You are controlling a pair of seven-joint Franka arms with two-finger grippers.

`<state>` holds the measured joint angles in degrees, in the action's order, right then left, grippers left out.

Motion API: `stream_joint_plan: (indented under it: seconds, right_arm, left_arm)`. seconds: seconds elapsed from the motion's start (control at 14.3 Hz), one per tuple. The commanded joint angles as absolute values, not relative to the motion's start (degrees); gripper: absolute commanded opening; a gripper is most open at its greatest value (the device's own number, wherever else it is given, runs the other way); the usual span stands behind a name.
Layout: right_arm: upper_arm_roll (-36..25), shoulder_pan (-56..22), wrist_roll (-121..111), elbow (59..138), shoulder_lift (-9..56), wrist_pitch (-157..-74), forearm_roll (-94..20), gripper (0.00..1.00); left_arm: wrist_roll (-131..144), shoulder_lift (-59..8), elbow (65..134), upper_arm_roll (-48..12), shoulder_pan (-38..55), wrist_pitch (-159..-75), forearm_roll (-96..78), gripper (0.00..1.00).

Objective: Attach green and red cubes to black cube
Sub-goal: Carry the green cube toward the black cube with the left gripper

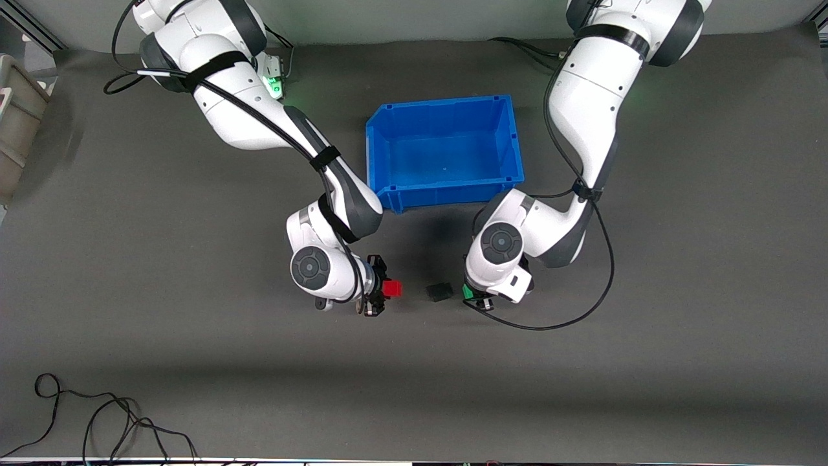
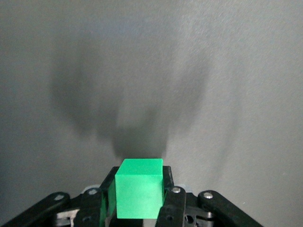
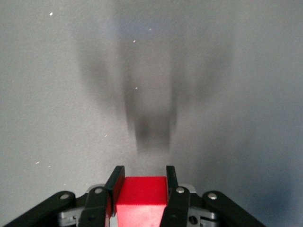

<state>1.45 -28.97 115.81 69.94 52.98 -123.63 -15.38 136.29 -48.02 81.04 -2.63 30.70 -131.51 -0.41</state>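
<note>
I need to release the green cube from my left gripper against the black cube (image 1: pixel 440 287), on the side that faces away from the red cube.
The black cube (image 1: pixel 440 292) lies on the grey mat, nearer the front camera than the blue bin. My left gripper (image 1: pixel 469 292) hangs low beside it toward the left arm's end, shut on the green cube (image 1: pixel 466 292) (image 2: pixel 139 188); only a sliver of green shows in the front view. My right gripper (image 1: pixel 383 288) is beside the black cube toward the right arm's end, shut on the red cube (image 1: pixel 391 288) (image 3: pixel 142 195). A clear gap separates each coloured cube from the black one. Neither wrist view shows the black cube.
A blue bin (image 1: pixel 375 139) stands on the mat between the two arms, farther from the front camera than the cubes. Loose black cables (image 1: pixel 97 421) lie near the front edge at the right arm's end. A grey crate (image 1: pixel 19 123) sits at that end's edge.
</note>
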Motion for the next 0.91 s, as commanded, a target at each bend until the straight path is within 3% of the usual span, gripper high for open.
stream_joint_plan:
  seconds: [0.0, 0.28, 0.84]
  right_arm:
    - [0.8, -31.0, 118.0, 63.3, 57.5, -123.0, -14.4, 0.00]
    - [0.8, -31.6, 118.9, 58.5, 60.6, -124.3, -13.4, 0.00]
    - [0.8, -32.2, 119.1, 58.5, 61.5, -125.5, -11.7, 0.00]
  left_arm:
    - [137.4, -50.0, 78.7, -1.4, 34.4, -131.0, -0.1, 0.00]
    - [137.5, -50.1, 78.6, -1.4, 35.1, -131.0, 0.1, 0.00]
    - [137.5, -51.6, 76.9, -1.3, 35.0, -131.1, 0.1, 0.00]
